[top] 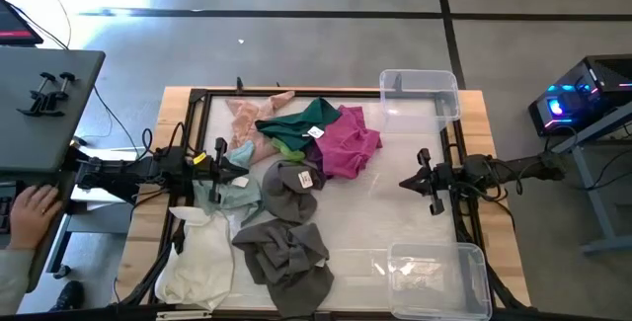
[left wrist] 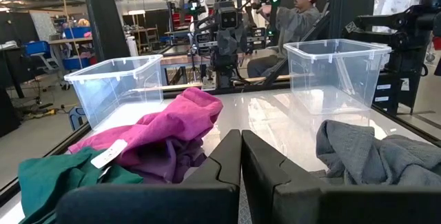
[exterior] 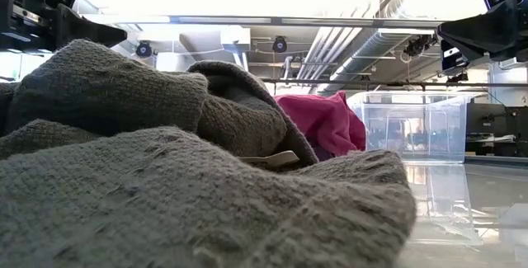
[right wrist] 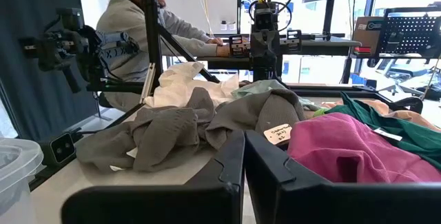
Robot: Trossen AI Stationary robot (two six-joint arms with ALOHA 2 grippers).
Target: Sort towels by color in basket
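My left gripper will close on the raised fold of the magenta towel (top: pixel 339 144) (left wrist: pixel 162 131), on its side next to the dark green towel.
The towels lie in a loose heap on the table's left and middle. In the high view I see peach-pink (top: pixel 249 119), dark green (top: pixel 296 121), lime green (top: pixel 287 147), magenta (top: pixel 348 141), pale mint (top: pixel 233 193), white (top: pixel 202 257) and two dark grey ones (top: pixel 292 189) (top: pixel 291 257). My left gripper (top: pixel 235 163) (left wrist: pixel 241 156) is shut and hovers over the heap's left side. My right gripper (top: pixel 405 181) (right wrist: pixel 243 156) is shut and hangs above bare table right of the magenta towel (right wrist: pixel 344 148). In the low view both grippers stay high.
One clear plastic bin (top: pixel 421 96) stands at the far right corner, and another (top: pixel 436 280) at the near right corner. A black frame (top: pixel 326 92) edges the work surface. Bare table (top: pixel 395 222) lies between the heap and the bins. A person's hand (top: pixel 35 202) rests at the far left.
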